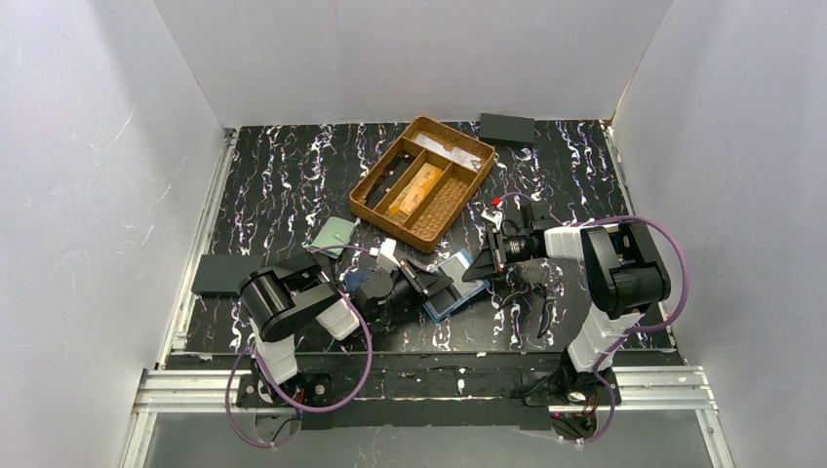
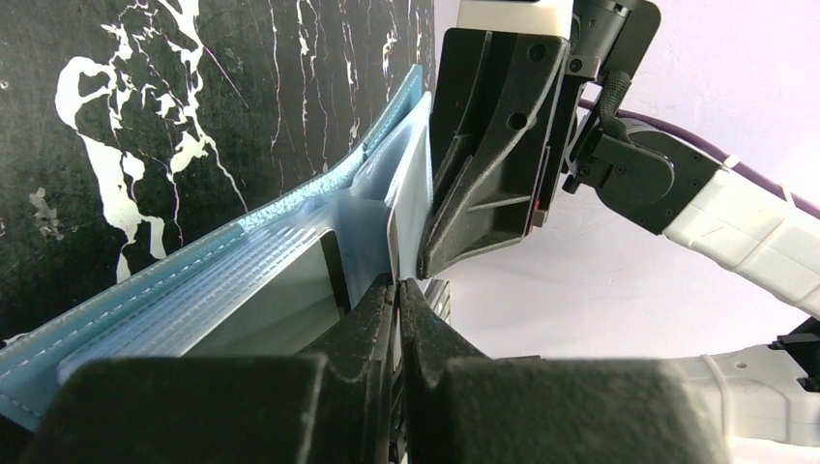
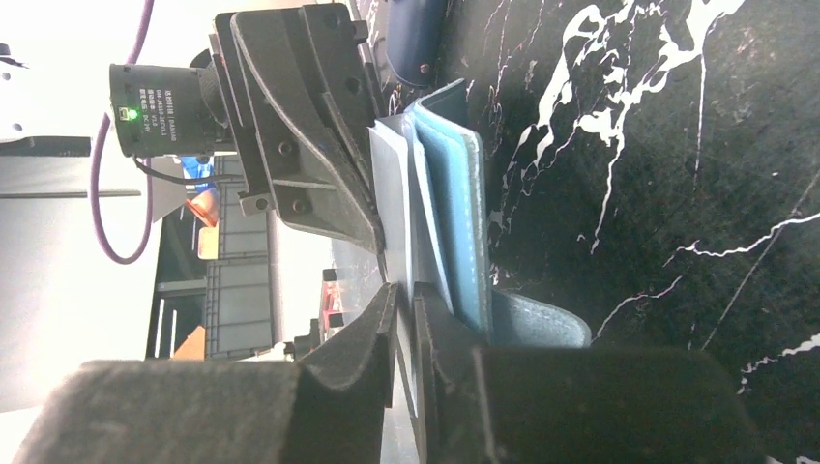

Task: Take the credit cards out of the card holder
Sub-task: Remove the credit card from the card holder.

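Note:
Only the card's end pokes out of its sleeve, so next I open my left gripper and pinch that card's end [image 2: 395,263] while my right gripper holds the sleeve.
The light blue card holder [image 1: 454,285] lies open on the mat between my two grippers. My left gripper [image 1: 436,283] is shut on a thin pale inner panel at the holder's edge [image 2: 397,282]. The holder's ribbed blue cover [image 2: 193,290] runs off to the left. My right gripper [image 1: 480,267] is shut on the same thin pale sheet [image 3: 406,290] beside the blue cover [image 3: 450,193], tip to tip with the left one. I cannot tell if that sheet is a card. No orange-gold card shows at the holder. An orange-gold flat piece [image 1: 413,190] lies in the basket.
A wicker basket [image 1: 370,188] with compartments stands behind the holder. A dark navy wallet [image 1: 358,281] lies under my left arm and a pale green wallet [image 1: 334,234] behind it. Black boxes sit at the far right [image 1: 507,128] and the left edge [image 1: 221,275].

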`<state>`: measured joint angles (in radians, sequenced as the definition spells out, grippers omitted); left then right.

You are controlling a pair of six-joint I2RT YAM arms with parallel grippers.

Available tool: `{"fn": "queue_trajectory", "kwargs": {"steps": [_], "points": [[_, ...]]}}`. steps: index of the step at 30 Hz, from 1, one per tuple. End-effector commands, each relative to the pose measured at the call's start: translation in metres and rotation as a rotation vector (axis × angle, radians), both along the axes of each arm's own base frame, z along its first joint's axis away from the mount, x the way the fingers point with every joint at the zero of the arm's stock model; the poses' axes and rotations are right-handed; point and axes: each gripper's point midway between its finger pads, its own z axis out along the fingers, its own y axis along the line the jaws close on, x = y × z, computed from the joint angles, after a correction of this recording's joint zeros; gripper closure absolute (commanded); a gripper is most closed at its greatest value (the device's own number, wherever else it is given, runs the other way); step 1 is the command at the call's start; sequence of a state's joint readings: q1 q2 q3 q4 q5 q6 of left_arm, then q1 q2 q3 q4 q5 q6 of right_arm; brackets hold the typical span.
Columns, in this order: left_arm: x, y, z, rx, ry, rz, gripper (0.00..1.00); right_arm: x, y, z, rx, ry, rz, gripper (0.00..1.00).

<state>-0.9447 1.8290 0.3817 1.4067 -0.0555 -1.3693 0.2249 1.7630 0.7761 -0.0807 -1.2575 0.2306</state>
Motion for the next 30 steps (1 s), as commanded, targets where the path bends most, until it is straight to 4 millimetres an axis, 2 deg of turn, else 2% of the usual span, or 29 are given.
{"fn": "queue_trajectory", "kwargs": {"steps": [1, 9, 15, 20, 30], "points": [[0.003, 0.004, 0.0, 0.012, -0.026, 0.007, 1.0, 0.003, 0.001, 0.004, 0.012, -0.007, 0.009, 0.79], [-0.002, 0.002, -0.012, 0.029, 0.0, -0.031, 1.0, 0.007, -0.002, -0.001, 0.002, -0.005, -0.006, 0.77], [-0.006, -0.003, -0.02, 0.028, 0.027, -0.08, 1.0, 0.008, -0.005, -0.006, -0.017, -0.007, -0.011, 0.88], [-0.007, -0.005, -0.021, 0.025, 0.028, -0.112, 0.88, 0.007, -0.007, -0.011, -0.03, 0.004, -0.009, 0.91], [-0.008, -0.003, -0.03, 0.03, 0.061, -0.125, 0.84, 0.007, -0.009, -0.02, -0.055, 0.028, -0.007, 0.91]]}}
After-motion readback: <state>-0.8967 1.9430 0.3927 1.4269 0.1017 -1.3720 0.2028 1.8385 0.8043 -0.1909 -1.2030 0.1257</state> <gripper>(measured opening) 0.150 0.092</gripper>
